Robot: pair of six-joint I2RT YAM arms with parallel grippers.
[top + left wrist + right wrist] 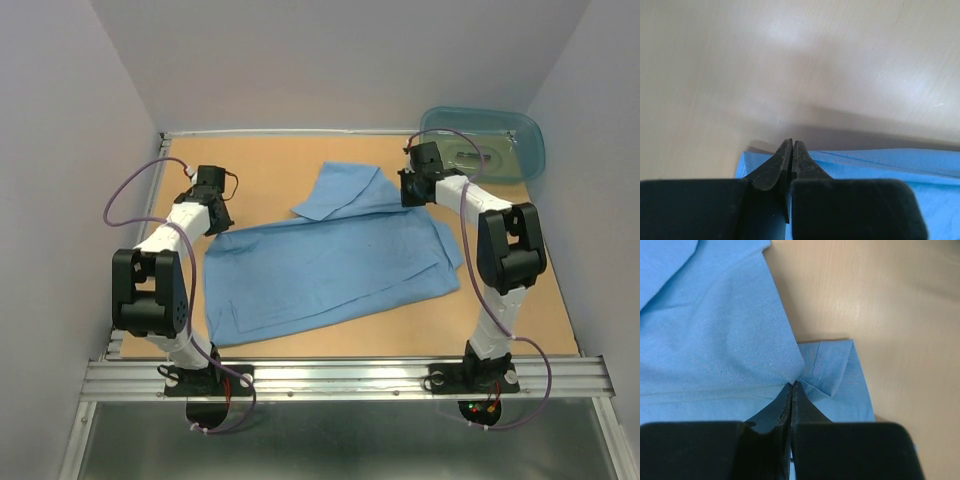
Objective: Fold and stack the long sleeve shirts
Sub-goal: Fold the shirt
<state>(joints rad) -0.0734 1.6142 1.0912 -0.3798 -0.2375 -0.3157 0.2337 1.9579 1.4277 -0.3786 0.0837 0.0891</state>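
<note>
Next, I lay the pinched edge of the shirt down on its flat cloth [230,279], just to the near side of my left gripper.
A light blue long sleeve shirt [330,265] lies spread across the middle of the table, with one part [345,190] folded up towards the back. My left gripper [214,216] is at the shirt's upper left corner. In the left wrist view it [792,144] is shut, with the shirt's edge [880,160] running past both sides of the fingers and casting a shadow on the table. My right gripper [413,190] is at the shirt's upper right edge. In the right wrist view it [792,384] is shut on a pinch of the shirt [730,340], and the cloth puckers to the tips.
A translucent teal plastic tub [485,142] stands at the back right corner. Bare wooden table [250,170] shows around the shirt. Grey walls close in the left, back and right sides. A metal rail [340,375] runs along the near edge.
</note>
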